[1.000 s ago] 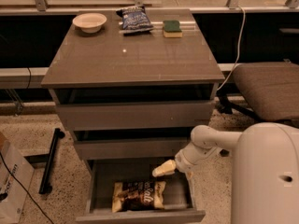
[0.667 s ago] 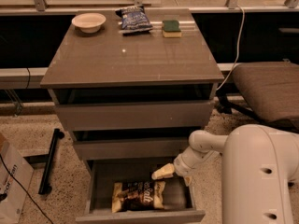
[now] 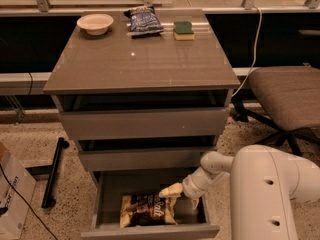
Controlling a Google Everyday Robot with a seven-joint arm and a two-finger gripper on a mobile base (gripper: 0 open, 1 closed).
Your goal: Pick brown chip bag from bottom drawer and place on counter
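Next, my gripper should go down to the tan end [image 3: 168, 211] of the brown chip bag nearest the white arm and close there.
The brown chip bag [image 3: 146, 210] lies flat in the open bottom drawer [image 3: 150, 231], dark brown with tan ends and white lettering. My gripper [image 3: 179, 198] reaches in from the right, on the white arm [image 3: 270, 189], and hangs just above the bag's right end. Its fingers are spread, with one tan fingertip [image 3: 169, 190] over the bag's top right corner. The fingers hold nothing. The counter [image 3: 135, 64] is the glossy grey-brown top of the cabinet, above the two upper drawers.
On the back of the counter stand a white bowl [image 3: 95, 23], a blue chip bag [image 3: 144, 20] and a green-yellow sponge [image 3: 184, 30]. An office chair [image 3: 287, 96] stands to the right. A black bar [image 3: 52, 171] and a cardboard box [image 3: 12, 199] are on the floor to the left.
My gripper has come down a little and to the left, closer to the brown chip bag's right end. The bag and drawer have not moved.
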